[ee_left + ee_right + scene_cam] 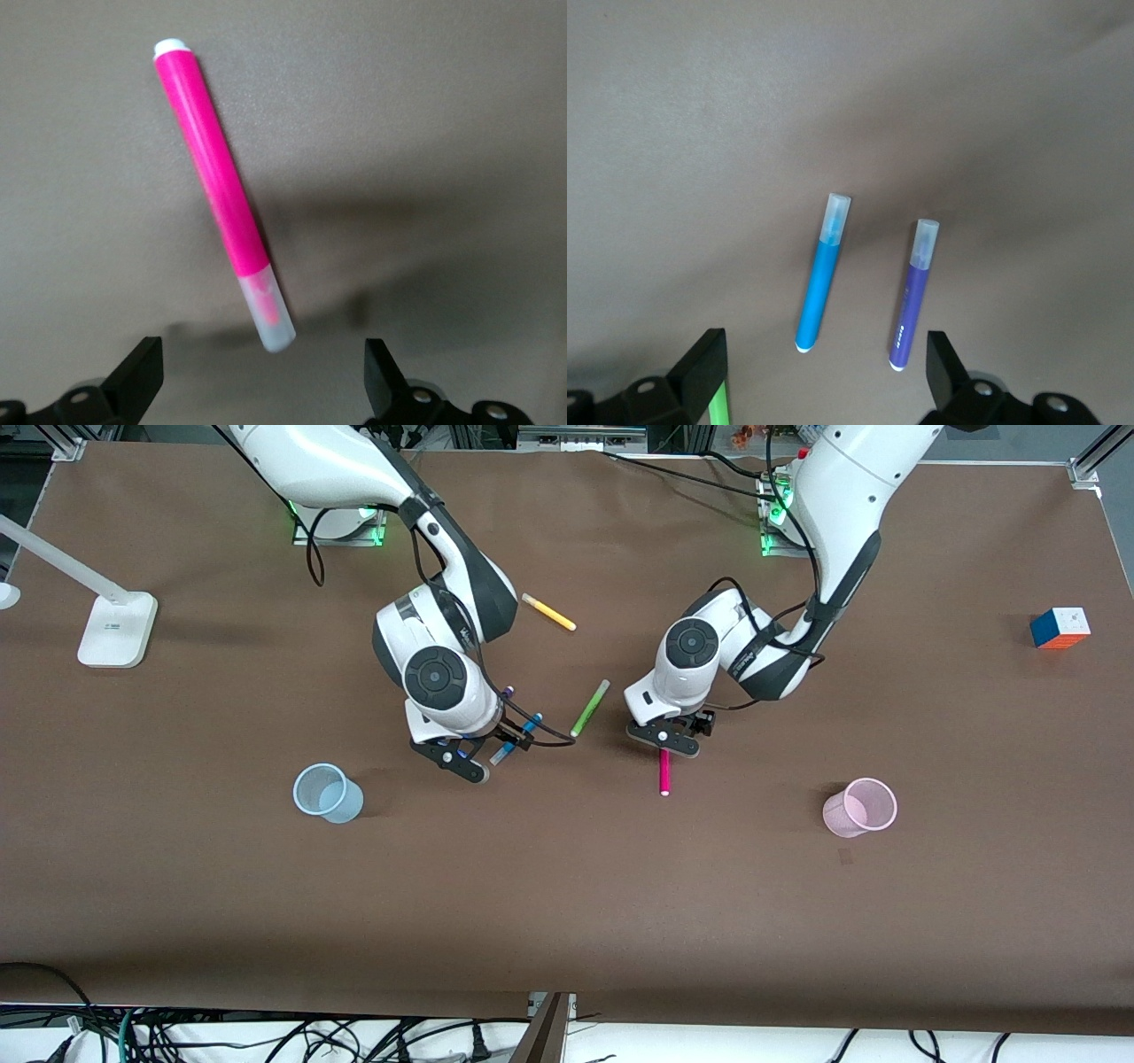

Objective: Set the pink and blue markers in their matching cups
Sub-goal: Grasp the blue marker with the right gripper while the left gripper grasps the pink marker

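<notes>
My right gripper is going to close on the blue marker's body (511, 744) (822, 276), just behind the marker's pale cap.
The pink marker (664, 772) lies flat on the brown table; in the left wrist view it (221, 190) lies with its pale cap end toward my open, empty left gripper (261, 381), which hangs just over that end (678, 735). The blue marker (518, 735) lies under my open, empty right gripper (503, 737). In the right wrist view the blue marker (821, 274) lies beside the purple pen (912, 297), both ahead of the gripper (824, 376). The pale blue cup (328, 793) stands toward the right arm's end, the pale pink cup (859, 807) toward the left arm's end.
A lime-green pen (590, 707) lies between the two grippers, and a yellow pen (549, 612) lies farther from the front camera. The purple pen (507, 691) is mostly hidden by the right hand. A colour cube (1060, 628) and a white lamp base (115, 629) sit at the table's ends.
</notes>
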Action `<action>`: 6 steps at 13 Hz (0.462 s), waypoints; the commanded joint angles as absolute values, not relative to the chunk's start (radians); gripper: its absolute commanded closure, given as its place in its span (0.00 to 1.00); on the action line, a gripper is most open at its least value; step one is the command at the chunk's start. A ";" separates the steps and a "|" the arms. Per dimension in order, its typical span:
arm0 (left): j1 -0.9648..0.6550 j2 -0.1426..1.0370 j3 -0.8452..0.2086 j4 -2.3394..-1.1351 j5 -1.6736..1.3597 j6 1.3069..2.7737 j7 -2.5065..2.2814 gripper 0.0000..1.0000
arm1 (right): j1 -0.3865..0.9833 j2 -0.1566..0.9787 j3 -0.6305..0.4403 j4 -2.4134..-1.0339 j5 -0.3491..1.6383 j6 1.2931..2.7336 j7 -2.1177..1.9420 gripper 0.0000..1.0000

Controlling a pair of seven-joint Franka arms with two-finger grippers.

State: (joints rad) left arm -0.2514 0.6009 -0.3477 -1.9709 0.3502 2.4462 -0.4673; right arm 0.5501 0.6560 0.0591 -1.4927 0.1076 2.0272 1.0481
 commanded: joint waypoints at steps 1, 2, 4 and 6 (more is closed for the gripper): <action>-0.249 0.607 -0.350 -1.954 0.391 2.453 -0.482 0.00 | 0.572 0.695 0.049 -1.483 0.106 2.062 1.065 0.01; -0.250 0.609 -0.350 -1.953 0.391 2.453 -0.480 0.10 | 0.574 0.712 0.049 -1.483 0.106 2.081 1.065 0.01; -0.252 0.612 -0.348 -1.936 0.396 2.453 -0.480 0.32 | 0.586 0.742 0.049 -1.485 0.109 2.120 1.065 0.01; -0.253 0.626 -0.350 -1.916 0.396 2.453 -0.480 0.33 | 0.588 0.767 0.049 -1.485 0.109 2.151 1.066 0.01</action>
State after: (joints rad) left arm -0.2509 0.6052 -0.3478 -1.9515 0.3604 2.4526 -0.4672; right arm 0.5725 0.7459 0.0589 -1.4929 0.1076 2.1232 1.0492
